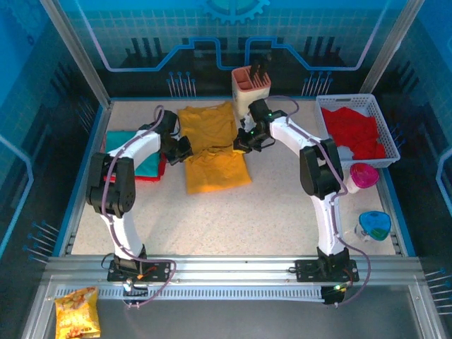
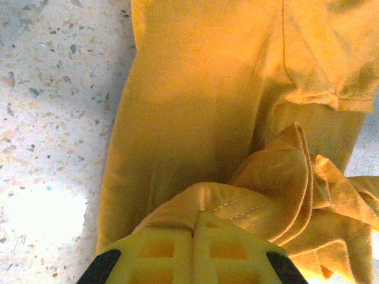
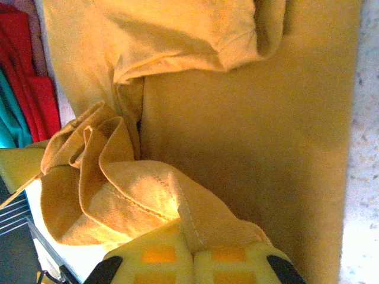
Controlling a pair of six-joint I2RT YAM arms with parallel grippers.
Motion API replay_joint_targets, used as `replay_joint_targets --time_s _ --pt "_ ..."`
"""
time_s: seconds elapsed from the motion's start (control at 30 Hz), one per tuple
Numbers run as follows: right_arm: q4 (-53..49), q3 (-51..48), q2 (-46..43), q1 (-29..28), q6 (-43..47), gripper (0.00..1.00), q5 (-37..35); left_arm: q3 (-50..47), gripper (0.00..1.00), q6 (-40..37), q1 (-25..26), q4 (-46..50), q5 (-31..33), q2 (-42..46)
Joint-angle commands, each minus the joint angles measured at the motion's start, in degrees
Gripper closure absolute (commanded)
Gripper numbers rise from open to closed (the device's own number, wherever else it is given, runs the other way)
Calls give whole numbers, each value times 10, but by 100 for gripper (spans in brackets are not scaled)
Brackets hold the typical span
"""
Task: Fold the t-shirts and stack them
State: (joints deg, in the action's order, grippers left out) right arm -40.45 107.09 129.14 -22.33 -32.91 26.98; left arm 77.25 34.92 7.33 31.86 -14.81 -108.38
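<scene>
The mustard-yellow t-shirt lies far back next to the pink holder, so the robot's grippers should let go of the hem, take the near folded corners [image 1: 189, 190] and pull the shirt toward the robot.
The mustard-yellow t-shirt [image 1: 212, 152] lies partly folded in the middle of the table. At its left edge my left gripper [image 1: 182, 150] is shut on a bunched fold of the hem [image 2: 249, 195], with the fingertips [image 2: 194, 228] pressed together over the cloth. My right gripper [image 1: 244, 143] holds the shirt's right edge, shut on a seamed fold [image 3: 177, 207] of the same cloth [image 3: 249, 136]. A folded teal t-shirt [image 1: 126, 143] rests on a red one [image 1: 152, 176] at the left. Another red t-shirt [image 1: 349, 131] lies in the white basket [image 1: 346, 99].
A pink holder with dark tools [image 1: 251, 85] stands just behind the yellow shirt. A pink bowl [image 1: 364, 175] and a blue dish [image 1: 374, 224] sit at the right edge. A snack bag [image 1: 78, 313] lies off the table at the front left.
</scene>
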Motion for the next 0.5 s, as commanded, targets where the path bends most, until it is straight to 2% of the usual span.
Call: replay_joint_targets --time_s 0.0,0.1,0.17,0.2,0.23,0.27,0.3,0.33,0.4,0.47 --pt "-10 38 27 9 10 100 19 20 100 -9 -11 -17 -10 -15" --pt "-8 59 38 10 8 100 18 29 100 -9 -13 -20 -8 -27" --pt "-4 68 60 11 6 95 12 34 93 -10 -17 -22 -8 -37" --pt "-1 71 64 12 3 87 9 38 87 -11 -19 -21 -7 -41" --pt "3 74 68 13 1 74 10 40 75 -11 -21 -22 -5 -44" --pt "5 75 70 15 0 60 10 40 59 -11 -23 -24 -5 -45" --pt "6 75 69 15 -1 41 4 42 48 -12 -25 -21 -4 -42" --pt "9 70 63 15 2 31 -4 44 43 -14 -26 -19 -3 -36" --pt "26 51 44 15 8 23 1 46 37 -19 -29 -13 0 -17" --pt "41 26 8 15 12 18 0 50 36 -27 -30 1 1 5"
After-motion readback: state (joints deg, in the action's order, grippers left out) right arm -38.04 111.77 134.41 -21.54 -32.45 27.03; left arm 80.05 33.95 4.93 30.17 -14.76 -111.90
